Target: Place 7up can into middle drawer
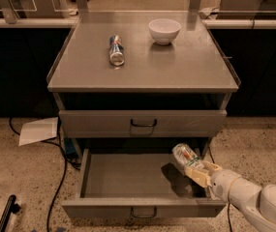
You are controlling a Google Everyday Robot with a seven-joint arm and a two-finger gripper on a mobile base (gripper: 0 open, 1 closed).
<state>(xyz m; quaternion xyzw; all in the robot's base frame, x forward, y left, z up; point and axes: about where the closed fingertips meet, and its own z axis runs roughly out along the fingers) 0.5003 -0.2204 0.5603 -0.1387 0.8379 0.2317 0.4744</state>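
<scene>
The 7up can will go from my gripper onto the bottom of the open middle drawer, where I need to set it down by the back end of its dark shadow [172, 167].
The 7up can [185, 156], green and white with a silver end, is tilted in my gripper [195, 170], which is shut on it. I hold it just above the right part of the open middle drawer [128, 180], a wide shallow grey drawer pulled out below a shut grey drawer [142, 123]. The can's shadow falls on the drawer floor to its left. My white arm comes in from the lower right.
On the cabinet top lie a slim blue-red-silver can [116, 50] on its side and a white bowl [164, 31]. A sheet of paper [38, 130] and dark cables lie on the floor at the left. Counters stand behind.
</scene>
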